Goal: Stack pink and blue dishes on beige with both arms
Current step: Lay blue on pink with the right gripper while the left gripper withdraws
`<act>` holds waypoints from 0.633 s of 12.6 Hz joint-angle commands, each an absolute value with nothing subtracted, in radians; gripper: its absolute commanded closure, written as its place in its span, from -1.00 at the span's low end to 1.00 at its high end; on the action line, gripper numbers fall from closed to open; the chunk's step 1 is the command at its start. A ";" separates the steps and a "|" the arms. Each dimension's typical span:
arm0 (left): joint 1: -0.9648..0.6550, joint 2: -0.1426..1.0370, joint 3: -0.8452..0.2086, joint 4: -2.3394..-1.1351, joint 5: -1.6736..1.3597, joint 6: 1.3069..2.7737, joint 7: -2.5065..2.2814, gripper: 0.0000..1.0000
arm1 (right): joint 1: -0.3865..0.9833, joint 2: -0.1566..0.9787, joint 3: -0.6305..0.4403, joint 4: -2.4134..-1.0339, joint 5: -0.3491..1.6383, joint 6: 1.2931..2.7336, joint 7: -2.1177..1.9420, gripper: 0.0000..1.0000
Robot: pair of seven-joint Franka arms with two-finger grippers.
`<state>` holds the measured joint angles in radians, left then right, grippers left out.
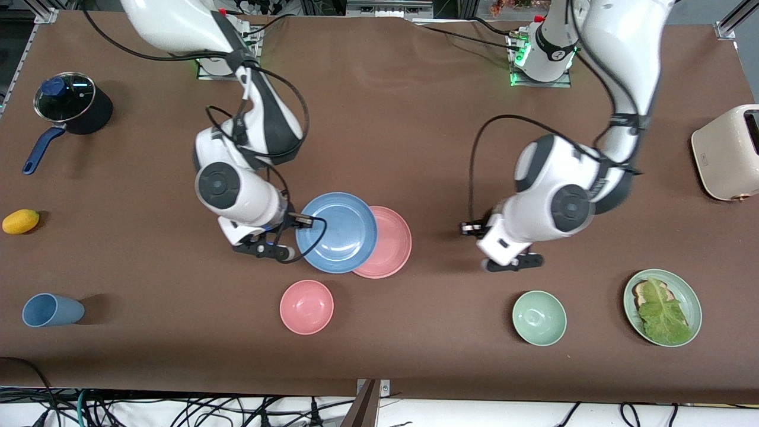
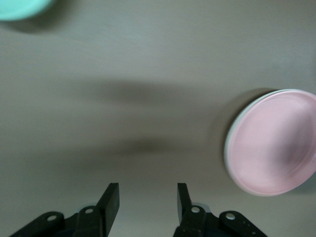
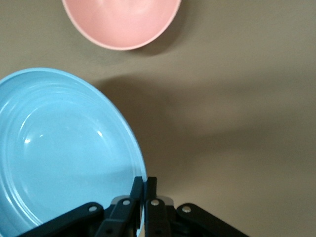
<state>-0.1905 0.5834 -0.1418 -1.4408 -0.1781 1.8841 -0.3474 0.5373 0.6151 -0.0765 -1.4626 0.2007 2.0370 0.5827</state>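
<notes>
The blue plate will go down flat on the middle of the pink plate (image 1: 374, 241) from my right gripper.
My right gripper (image 1: 307, 222) (image 3: 144, 185) is shut on the rim of the blue plate (image 1: 338, 234) (image 3: 59, 158). It holds the plate tilted in the air, partly over the pink plate (image 1: 385, 244) (image 2: 274, 143). The pink plate lies on the table, and in the left wrist view a thin pale rim of the beige plate (image 2: 227, 148) shows under it. In the front view the beige plate is hidden. My left gripper (image 1: 469, 228) (image 2: 146, 195) is open and holds nothing. It hangs over bare table, beside the pink plate toward the left arm's end.
A small pink bowl (image 1: 306, 306) (image 3: 123, 19) sits nearer the front camera than the plates. Also near the front are a mint bowl (image 1: 539, 318) (image 2: 19, 7), a mint plate with lettuce (image 1: 662, 306) and a blue cup (image 1: 50, 310). A pot (image 1: 68, 107), a yellow fruit (image 1: 21, 221) and a toaster (image 1: 729, 153) stand at the ends.
</notes>
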 commanded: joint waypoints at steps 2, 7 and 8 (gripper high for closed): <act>-0.057 0.525 -0.150 -1.460 -0.149 1.786 -0.090 -0.16 | 0.610 0.679 -0.084 -1.430 0.206 2.100 0.716 1.00; 0.080 0.488 -0.152 -1.428 0.064 1.692 0.055 -0.23 | 0.641 0.724 -0.084 -1.428 0.207 2.140 0.758 1.00; 0.090 0.477 -0.150 -1.395 0.064 1.639 0.055 -0.23 | 0.640 0.727 -0.084 -1.427 0.207 2.144 0.758 1.00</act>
<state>0.0665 0.5103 -0.1388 -1.4323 0.0305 1.7201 0.0233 0.6341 0.7089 -0.0777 -1.4615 0.2007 2.1466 0.7429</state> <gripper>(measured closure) 0.383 0.956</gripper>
